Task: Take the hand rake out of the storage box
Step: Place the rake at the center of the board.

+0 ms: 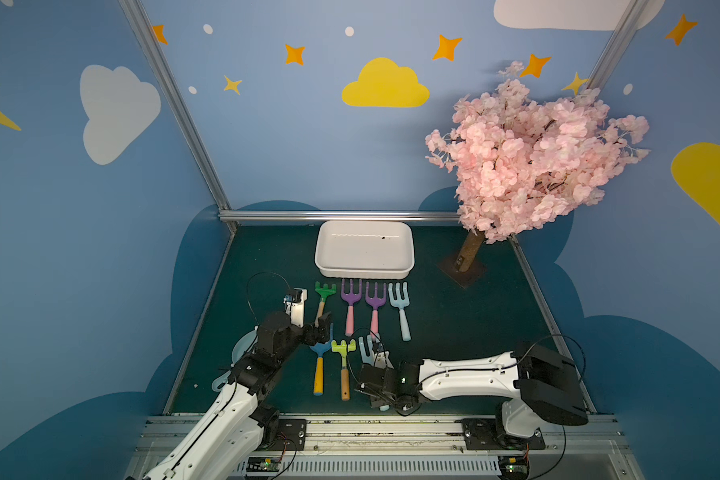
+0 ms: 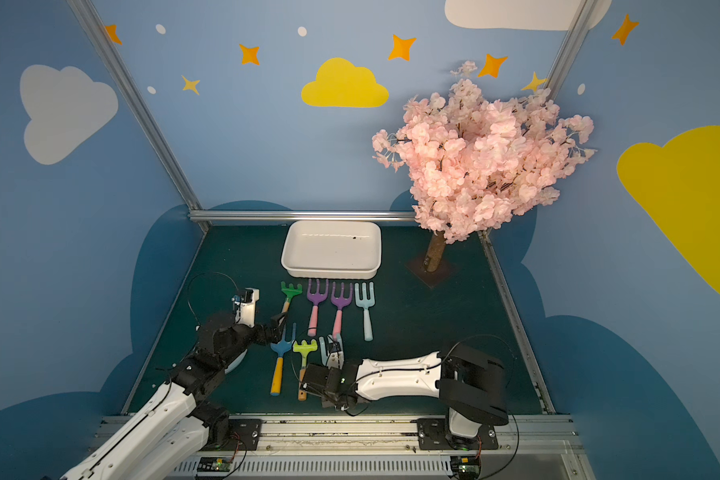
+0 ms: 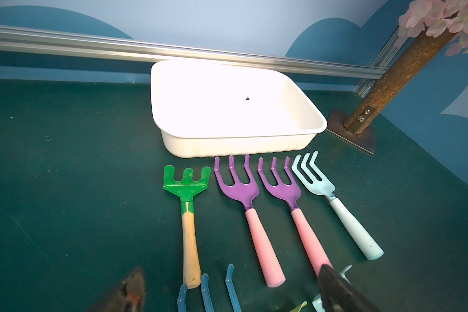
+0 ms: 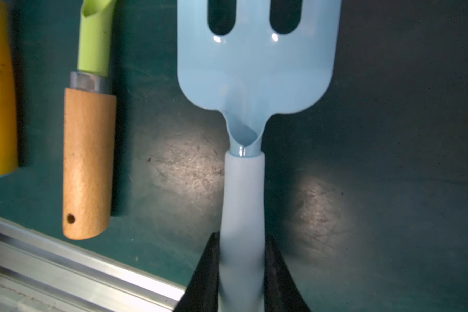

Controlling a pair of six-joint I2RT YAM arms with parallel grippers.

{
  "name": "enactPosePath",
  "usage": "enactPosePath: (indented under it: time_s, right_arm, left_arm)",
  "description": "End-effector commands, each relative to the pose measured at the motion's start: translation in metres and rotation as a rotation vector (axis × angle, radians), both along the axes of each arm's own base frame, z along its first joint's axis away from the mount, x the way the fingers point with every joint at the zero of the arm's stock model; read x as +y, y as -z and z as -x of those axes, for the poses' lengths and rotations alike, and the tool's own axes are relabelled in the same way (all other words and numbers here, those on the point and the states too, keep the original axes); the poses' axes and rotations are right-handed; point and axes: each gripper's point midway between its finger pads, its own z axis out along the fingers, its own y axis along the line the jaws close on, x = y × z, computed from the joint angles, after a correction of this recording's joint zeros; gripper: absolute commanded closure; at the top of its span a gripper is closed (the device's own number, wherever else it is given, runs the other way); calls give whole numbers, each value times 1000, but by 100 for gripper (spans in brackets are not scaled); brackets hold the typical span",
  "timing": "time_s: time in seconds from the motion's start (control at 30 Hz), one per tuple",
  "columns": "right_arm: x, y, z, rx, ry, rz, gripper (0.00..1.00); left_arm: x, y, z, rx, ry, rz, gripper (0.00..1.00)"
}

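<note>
My right gripper is going to let go of the light blue hand rake on the green mat (image 1: 373, 370) (image 4: 237, 132) next to the lime rake.
The white storage box (image 1: 364, 272) (image 2: 331, 273) (image 3: 238, 147) stands at the back middle of the green mat, with nothing in it but a dark speck. My right gripper (image 1: 378, 397) (image 4: 242, 243) is shut on the pale handle of a light blue hand rake (image 1: 366, 351) (image 4: 254, 75). That rake is outside the box, low over the mat near the front rail, tines pointing towards the box. My left gripper (image 1: 323, 330) (image 3: 231, 286) hangs open above the tines of a blue rake (image 3: 207, 291) and holds nothing.
Rakes lie in rows in front of the box: a green one (image 1: 324, 291), two purple ones (image 1: 351, 299) (image 1: 376, 299), another light blue one (image 1: 400, 303), a blue one with orange handle (image 1: 319, 365), a lime one (image 1: 344, 361). A pink blossom tree (image 1: 533, 158) stands back right.
</note>
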Motion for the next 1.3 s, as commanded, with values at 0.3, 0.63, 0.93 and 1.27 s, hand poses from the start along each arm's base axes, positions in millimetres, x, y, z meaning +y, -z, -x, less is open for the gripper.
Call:
enactPosePath:
  time_s: [0.3, 0.63, 0.93, 1.27]
  right_arm:
    - [-8, 8, -12, -12, 50, 39, 100]
    - [-1, 6, -24, -19, 49, 12, 88]
    - [14, -12, -18, -25, -13, -53, 61]
    - [27, -16, -4, -2, -69, -84, 61]
  left_arm:
    - [-1, 0, 2, -6, 8, 15, 0]
    - [-1, -1, 2, -13, 10, 20, 0]
    - [-1, 1, 2, -10, 9, 19, 0]
    - [-3, 4, 0, 2, 12, 15, 0]
